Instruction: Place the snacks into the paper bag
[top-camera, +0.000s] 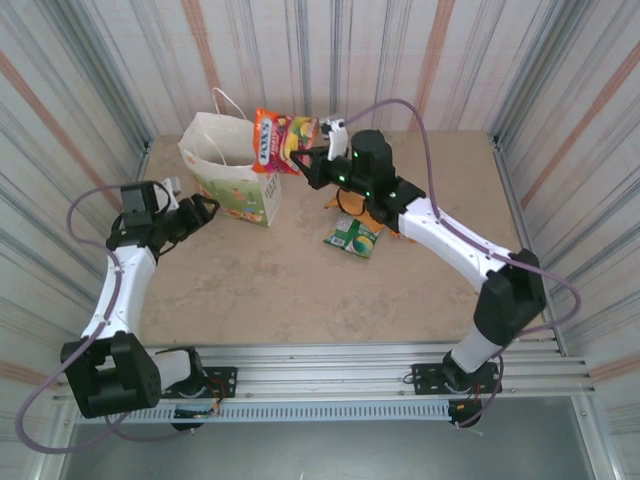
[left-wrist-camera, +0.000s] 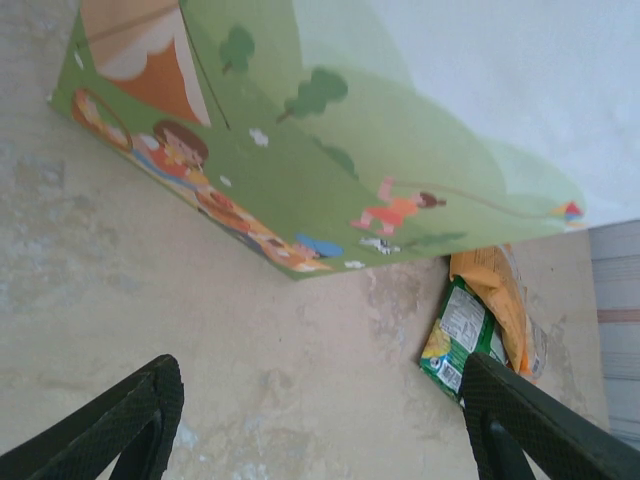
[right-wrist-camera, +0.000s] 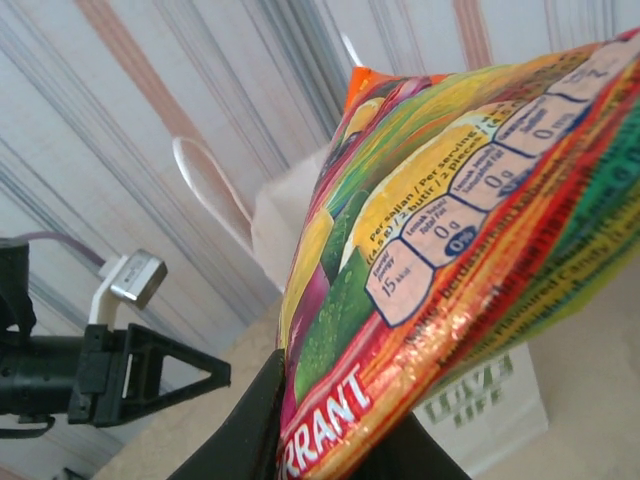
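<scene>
Next, I will let go of the shiny red-yellow snack packet with my right gripper above the opening of the white paper bag (top-camera: 236, 152), between the bag's loop handles, so that it drops in.
The white paper bag (top-camera: 232, 178) stands upright at the back left of the table, its green-orange printed side (left-wrist-camera: 300, 150) facing my left wrist camera. My right gripper (top-camera: 306, 162) is shut on a glossy red-yellow snack packet (top-camera: 283, 138) and holds it beside the bag's open top, at its right rim. In the right wrist view that packet (right-wrist-camera: 460, 240) sits between the jaws of the right gripper (right-wrist-camera: 340, 445), with the bag (right-wrist-camera: 490, 400) behind it. A green packet (top-camera: 354, 237) (left-wrist-camera: 458, 335) and an orange one (left-wrist-camera: 500, 290) lie on the table right of the bag. My left gripper (top-camera: 203, 212) (left-wrist-camera: 320, 430) is open, raised well above the table, in front of the bag.
Striped corrugated walls close in the table on three sides. The bag's loop handle (right-wrist-camera: 210, 180) sticks up near the held packet. My right arm (top-camera: 440, 225) reaches over the two lying packets. Bare tabletop (top-camera: 290, 290) lies between the arms.
</scene>
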